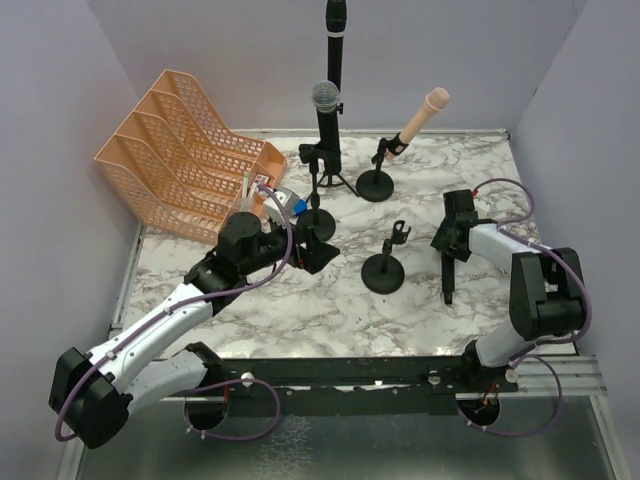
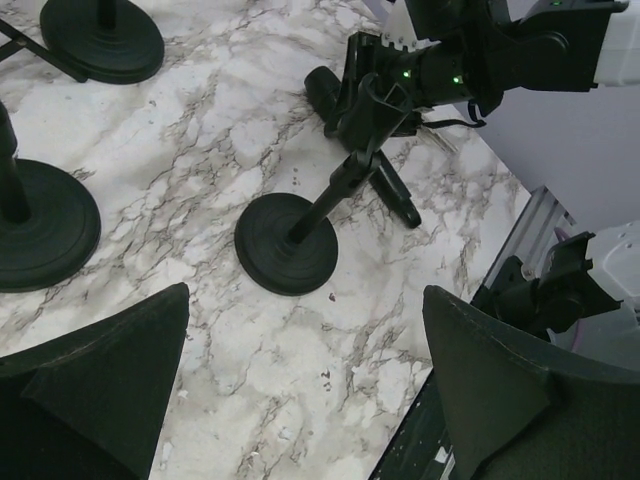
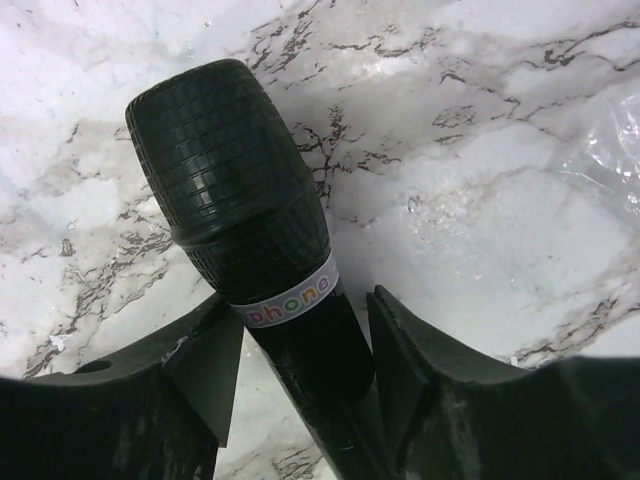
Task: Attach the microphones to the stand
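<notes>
Next, my left gripper goes to the empty stand and closes on the joint (image 1: pixel 388 246) (image 2: pixel 353 174) just below the stand's clip, steadying it for the black microphone.
A black microphone (image 3: pixel 240 190) with a black mesh head lies on the marble table (image 1: pixel 300 310), and also shows in the top view (image 1: pixel 447 282). My right gripper (image 3: pixel 305 315) is shut on it just below the head; in the top view the right gripper (image 1: pixel 449 243) is at the right. The empty stand (image 1: pixel 384 270) is mid-table, and in the left wrist view (image 2: pixel 287 245) it is ahead of my open, empty left gripper (image 2: pixel 305 300). The pale pink microphone (image 1: pixel 420 118), the silver-headed one (image 1: pixel 325 98) and another black one (image 1: pixel 335 30) sit in stands at the back.
An orange file rack (image 1: pixel 180 150) stands at the back left, with a small white and blue object (image 1: pixel 283 197) beside it. Round stand bases (image 2: pixel 40 225) lie behind and right of my left gripper (image 1: pixel 318 250). A metal rail (image 1: pixel 380 375) runs along the near edge.
</notes>
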Robot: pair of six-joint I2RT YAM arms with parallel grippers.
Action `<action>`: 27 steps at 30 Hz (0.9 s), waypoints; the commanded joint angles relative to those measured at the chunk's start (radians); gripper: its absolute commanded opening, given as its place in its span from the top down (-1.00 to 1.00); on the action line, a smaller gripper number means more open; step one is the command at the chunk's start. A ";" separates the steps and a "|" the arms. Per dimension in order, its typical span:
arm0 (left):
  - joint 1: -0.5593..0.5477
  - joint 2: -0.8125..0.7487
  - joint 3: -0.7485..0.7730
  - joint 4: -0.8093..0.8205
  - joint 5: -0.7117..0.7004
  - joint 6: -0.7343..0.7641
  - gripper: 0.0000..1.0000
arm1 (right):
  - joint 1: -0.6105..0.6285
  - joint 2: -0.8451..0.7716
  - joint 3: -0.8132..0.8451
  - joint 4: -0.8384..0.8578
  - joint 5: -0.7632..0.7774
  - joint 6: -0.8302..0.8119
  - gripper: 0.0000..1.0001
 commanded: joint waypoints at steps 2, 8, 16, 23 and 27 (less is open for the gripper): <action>-0.049 0.045 -0.028 0.118 -0.004 0.017 -0.90 | -0.004 0.064 0.048 -0.009 -0.032 0.001 0.01; -0.128 0.113 -0.030 0.215 -0.042 0.058 -0.85 | -0.004 0.056 0.053 0.000 -0.037 -0.019 0.57; -0.257 0.250 0.038 0.250 -0.157 0.170 -0.82 | -0.004 -0.207 -0.024 0.079 -0.068 -0.065 0.95; -0.321 0.368 0.080 0.370 -0.231 0.265 -0.75 | -0.004 -0.421 -0.047 0.096 -0.101 -0.062 0.99; -0.321 0.435 0.128 0.374 -0.239 0.426 -0.73 | -0.004 -0.523 -0.055 0.130 -0.223 -0.093 0.98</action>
